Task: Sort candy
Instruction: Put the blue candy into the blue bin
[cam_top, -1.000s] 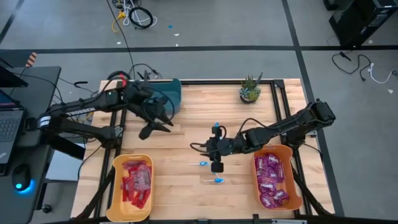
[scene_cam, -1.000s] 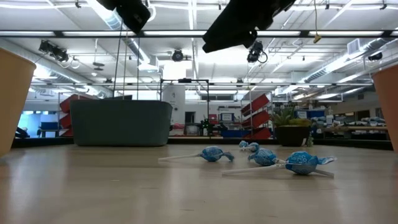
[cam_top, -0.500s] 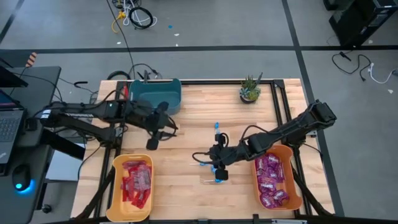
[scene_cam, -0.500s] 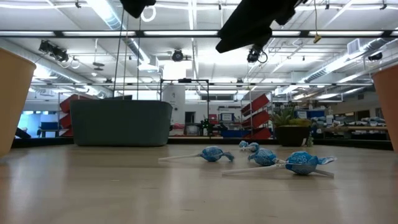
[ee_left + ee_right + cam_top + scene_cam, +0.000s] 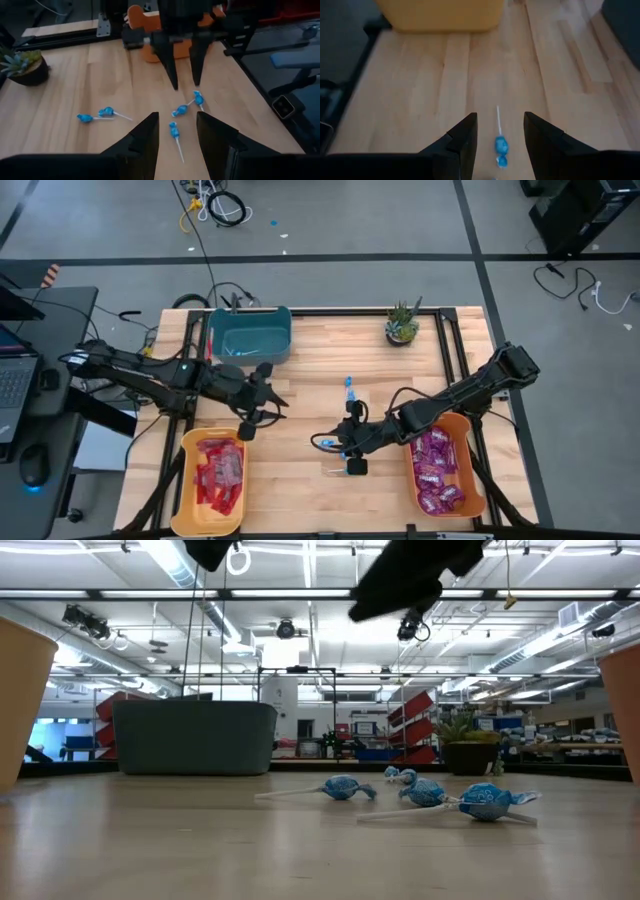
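The fingers of my right gripper should close on the white stick [image 5: 322,445] [image 5: 499,131] of the blue lollipop nearest the yellow bin, close to that lollipop's head.
Several blue lollipops on white sticks lie on the wooden table near its middle [image 5: 348,385], [image 5: 325,443], [image 5: 342,788], [image 5: 487,802]. Red packets fill the yellow bin [image 5: 186,480]; purple packets fill the orange bin [image 5: 462,465]. My right gripper [image 5: 345,452] hangs open above the lollipops, fingers pointing down; one lollipop [image 5: 501,146] lies on the wood beneath the gap between its fingers [image 5: 500,125]. My left gripper [image 5: 270,395] is open over bare wood left of the lollipops, facing them [image 5: 177,122]. Neither holds anything.
A teal bin [image 5: 250,333] stands at the far left of the table, with a small potted plant [image 5: 402,323] at the far right. The yellow bin is at the near left and the orange bin at the near right. Bare wood lies between the two near bins.
My left gripper has drawn away from the teal bin toward the table's near edge, ending just beyond the yellow bin. My right gripper has shifted slightly toward the near edge over the lollipops. The lollipops have not moved.
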